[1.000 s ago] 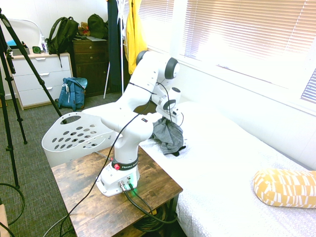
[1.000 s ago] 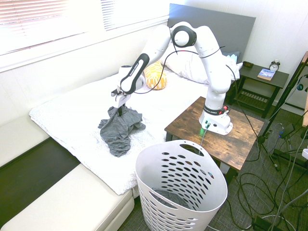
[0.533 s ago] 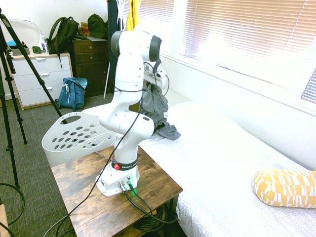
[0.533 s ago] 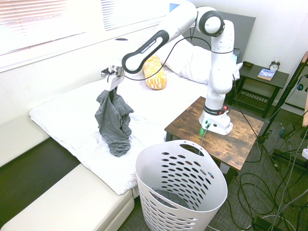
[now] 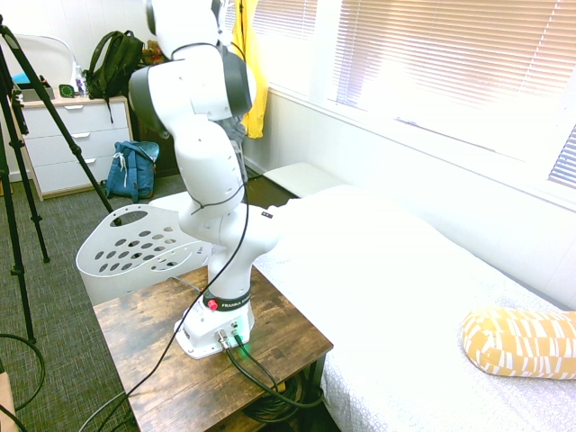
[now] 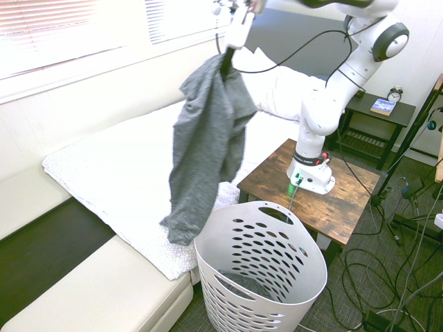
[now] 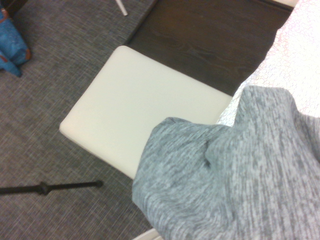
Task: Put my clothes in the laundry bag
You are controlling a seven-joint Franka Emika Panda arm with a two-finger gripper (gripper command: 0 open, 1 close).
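Note:
I will release the grey clothes inside the white plastic basket with oval holes (image 5: 142, 240), beside the wooden side table.
The clothes (image 6: 208, 145), a dark grey garment, hang full length in the air in the second exterior view. My gripper (image 6: 225, 63) is shut on their top end, high above the bed's edge. Their lower end dangles just left of the laundry bag's rim and clear of the bed. The laundry bag (image 6: 259, 270) is a white plastic basket with oval holes, standing on the floor by the bed; it also shows behind the arm as the laundry bag (image 5: 135, 247). In the wrist view the grey clothes (image 7: 240, 175) fill the lower right. The first exterior view hides the gripper behind the raised arm.
The white-covered bed (image 6: 118, 173) lies left of the basket, with a white bench cushion (image 6: 90, 290) at its foot. A wooden side table (image 6: 332, 200) stands close behind the basket. A yellow patterned pillow (image 5: 517, 342) lies on the bed. A blue backpack (image 5: 132, 169) sits by the dresser.
The arm has swung up and toward the basket. It lifted the garment fully off the bed, so it now hangs free beside the basket's rim.

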